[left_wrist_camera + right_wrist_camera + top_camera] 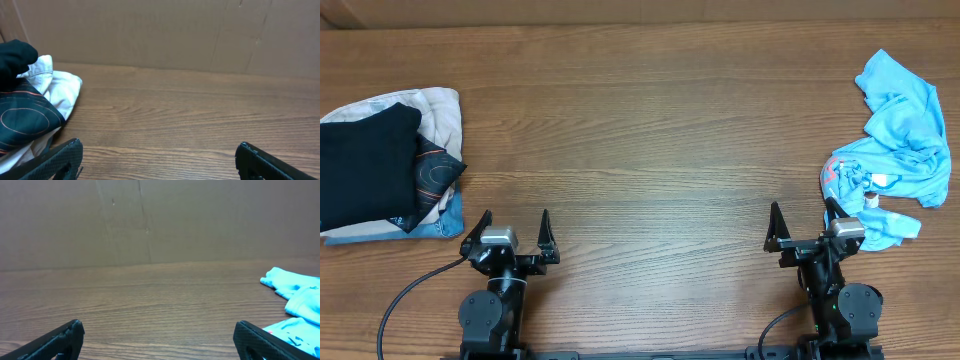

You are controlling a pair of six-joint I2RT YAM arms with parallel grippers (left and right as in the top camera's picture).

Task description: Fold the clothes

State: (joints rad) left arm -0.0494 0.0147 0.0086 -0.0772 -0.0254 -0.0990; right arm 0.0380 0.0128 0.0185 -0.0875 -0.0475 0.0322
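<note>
Next, I close my right gripper on the near-side fold (868,199) of the light sky-blue T-shirt, just beside its red-and-white lettering.
The light sky-blue T-shirt (898,140) lies crumpled in a heap at the table's right edge, with red-and-white lettering showing on its left side. In the right wrist view it (295,292) shows at the far right. My right gripper (806,222) is open and empty near the front edge, with its right finger just beside the shirt's lower part. It also shows in the right wrist view (159,330). My left gripper (512,228) is open and empty near the front edge on the left. It also shows in the left wrist view (159,152).
A stack of folded garments sits at the table's left edge: a black one (365,160) on top, a beige one (438,118) beneath, and a dark patterned one (25,120). A brown cardboard wall (175,30) stands behind the wooden table (640,130).
</note>
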